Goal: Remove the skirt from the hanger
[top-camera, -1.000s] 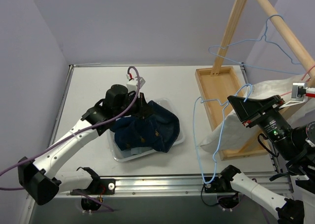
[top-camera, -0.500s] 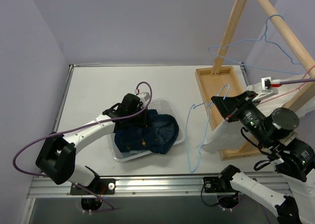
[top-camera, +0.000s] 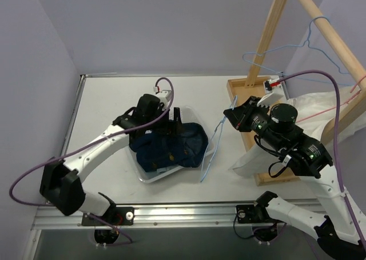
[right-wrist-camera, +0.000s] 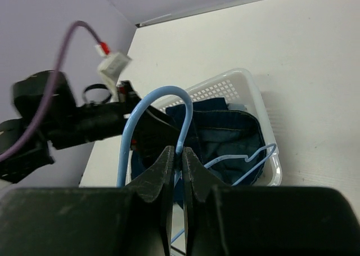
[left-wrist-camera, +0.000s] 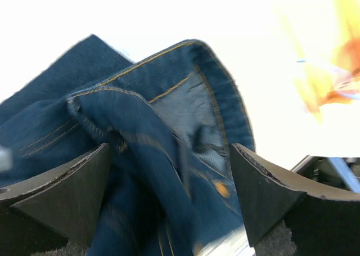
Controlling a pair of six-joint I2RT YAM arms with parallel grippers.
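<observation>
My left gripper next leaves the skirt to grab the light-blue hanger by the hanger's bottom corner (top-camera: 202,179), dangling beside the white basket.
The dark blue denim skirt (top-camera: 171,148) lies bunched in a white plastic basket (top-camera: 150,177). My left gripper (top-camera: 171,123) hovers right over it. In the left wrist view its jaws (left-wrist-camera: 170,152) stand wide open, with skirt (left-wrist-camera: 140,115) folds below and between them, not pinched. My right gripper (top-camera: 233,107) is shut on the light-blue wire hanger (top-camera: 214,140) just below its hook (right-wrist-camera: 152,95). The bare hanger dangles beside the basket's right rim (right-wrist-camera: 247,79). In the right wrist view the skirt (right-wrist-camera: 225,132) shows behind the right gripper (right-wrist-camera: 180,152).
A wooden clothes rack (top-camera: 266,34) stands at the right on a wooden tray base (top-camera: 240,94). Another blue wire hanger (top-camera: 286,51) hangs on its sloping rail. White fabric (top-camera: 320,103) hangs from a red hanger on the rail. Purple cables loop over both arms.
My left gripper has opened and let go of the skirt, which settled into the basket. The right arm swung left and down, carrying the hanger to the basket's side.
</observation>
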